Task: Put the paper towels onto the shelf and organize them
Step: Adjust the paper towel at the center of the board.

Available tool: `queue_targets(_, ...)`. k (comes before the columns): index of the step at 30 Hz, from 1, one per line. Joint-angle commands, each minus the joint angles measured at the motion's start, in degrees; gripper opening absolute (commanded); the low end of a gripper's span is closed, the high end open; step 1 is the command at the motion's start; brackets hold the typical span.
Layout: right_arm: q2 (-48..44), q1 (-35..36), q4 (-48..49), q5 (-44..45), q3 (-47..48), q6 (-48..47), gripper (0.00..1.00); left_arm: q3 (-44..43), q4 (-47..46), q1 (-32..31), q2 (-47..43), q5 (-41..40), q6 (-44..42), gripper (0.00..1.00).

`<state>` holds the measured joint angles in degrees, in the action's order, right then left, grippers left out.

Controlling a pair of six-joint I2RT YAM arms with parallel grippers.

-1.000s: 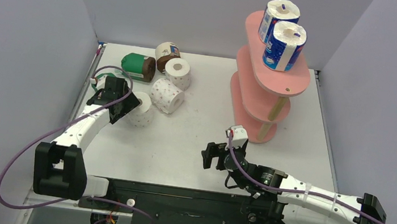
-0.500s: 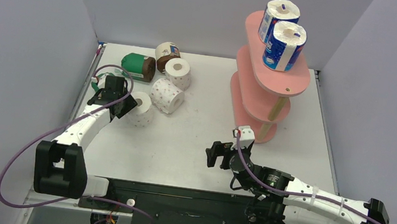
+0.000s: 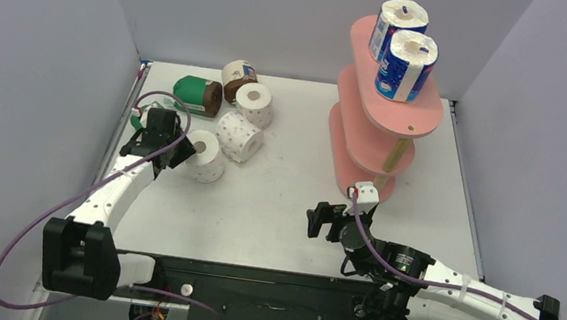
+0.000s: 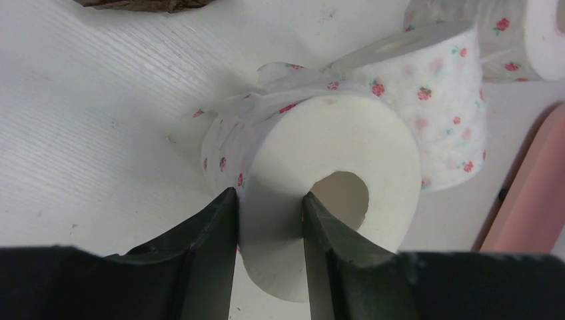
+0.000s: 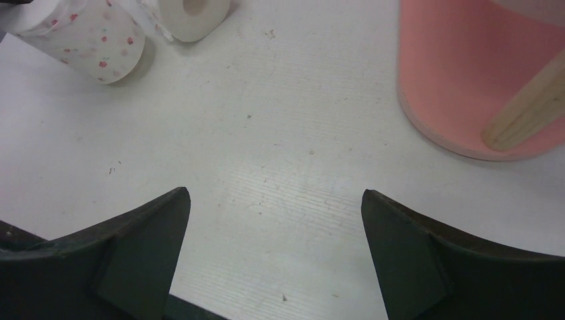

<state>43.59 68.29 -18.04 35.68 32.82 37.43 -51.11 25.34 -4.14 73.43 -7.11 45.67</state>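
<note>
I will release the white pink-dotted paper towel roll with my left gripper on the bare table (image 3: 286,202) beside my right gripper.
My left gripper (image 3: 177,152) (image 4: 266,207) is shut on a white pink-dotted paper towel roll (image 3: 205,156) (image 4: 333,153) standing upright at the table's left. One finger presses its outer wrap and the other sits at the edge of its core hole. Two more dotted rolls (image 3: 240,136) (image 3: 255,103) lie behind it, then a green-wrapped one (image 3: 197,94) and a cream-wrapped brown one (image 3: 238,74). Two blue-white rolls (image 3: 402,21) (image 3: 406,65) stand on the pink shelf (image 3: 412,115) at the back right. My right gripper (image 3: 320,220) (image 5: 276,200) is open over bare table, left of the shelf's base (image 5: 460,80).
A green roll (image 3: 137,119) peeks out at the table's left edge behind my left wrist. White walls close in the table on the left, back and right. A wooden post (image 5: 533,103) rises from the shelf's lowest board.
My left jaws have closed onto the dotted roll's wall. The right arm has moved right and slightly forward, nearer the shelf's base, still open.
</note>
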Motion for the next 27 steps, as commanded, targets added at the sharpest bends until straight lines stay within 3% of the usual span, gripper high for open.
queue_targets(1,-2.26,-0.09,-3.27,4.83,3.42,-2.15,0.96,-3.24,1.49,-3.74,-7.68,1.72,-1.71,0.12)
queue_targets(7,-4.18,-0.09,-5.64,6.14,4.00,-1.66,0.96,-4.79,4.45,-14.52,-11.98,-1.08,-0.32,0.12)
queue_targets(14,-5.60,-0.18,-7.82,7.97,3.13,3.75,0.97,-5.32,1.83,-29.81,-7.87,-4.84,3.10,0.11)
queue_targets(27,-10.53,-0.29,-10.09,9.78,-4.17,12.30,0.96,-4.17,-7.46,-36.71,4.76,-4.03,6.23,0.11)
